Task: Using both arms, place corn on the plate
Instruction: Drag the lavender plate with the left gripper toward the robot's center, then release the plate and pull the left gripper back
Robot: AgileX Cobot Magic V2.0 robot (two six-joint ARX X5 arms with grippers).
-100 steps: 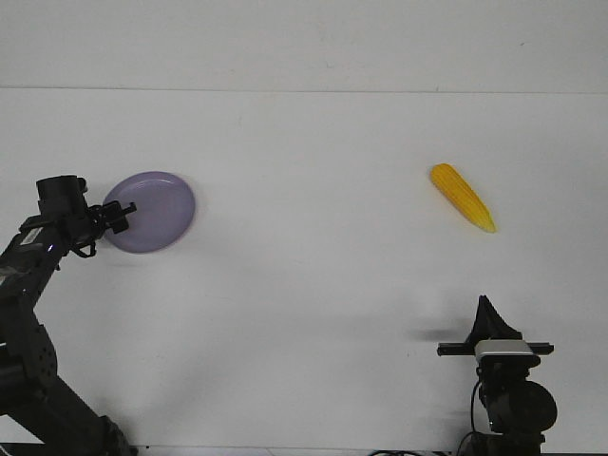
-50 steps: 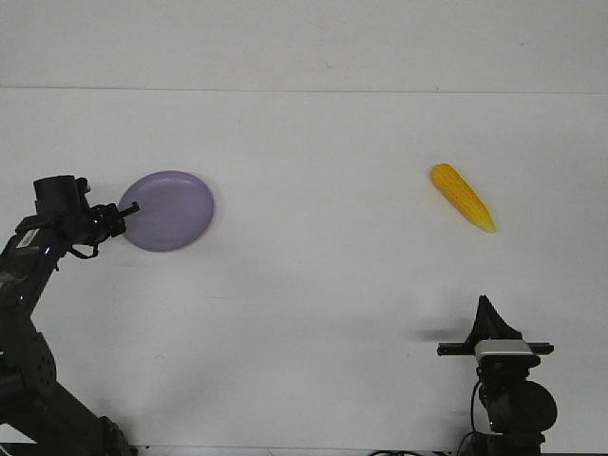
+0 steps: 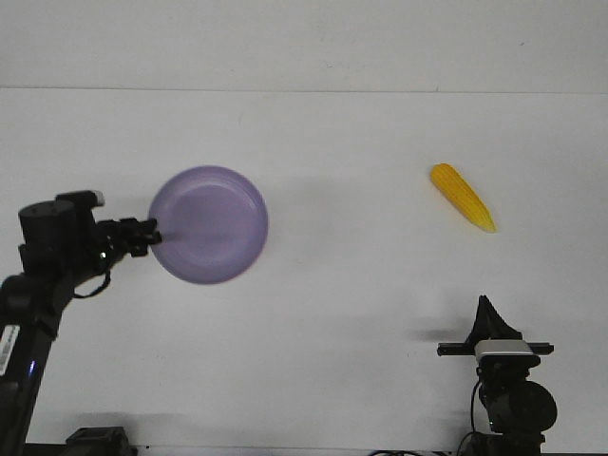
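The robot's left gripper needs to release the lavender plate on the bare front of the white table (image 3: pixel 297 335) between both arms.
A round lavender plate (image 3: pixel 211 223) is held at its left rim by my left gripper (image 3: pixel 152 236), which is shut on it; the plate looks lifted and tilted toward the camera, left of the table's middle. A yellow-orange corn cob (image 3: pixel 462 196) lies on the white table at the right, its pale tip pointing to the front right. My right gripper (image 3: pixel 488 313) stands at the front right, well in front of the cob and apart from it; it is shut on nothing.
The white table (image 3: pixel 342 285) runs back to a seam with the white wall (image 3: pixel 304 43). The right arm's base (image 3: pixel 513 404) stands at the front edge, and the left arm (image 3: pixel 38 285) rises along the left edge.
My left gripper has carried the plate to the right and upward; the plate looks larger and more face-on now. The corn and the right arm have not moved.
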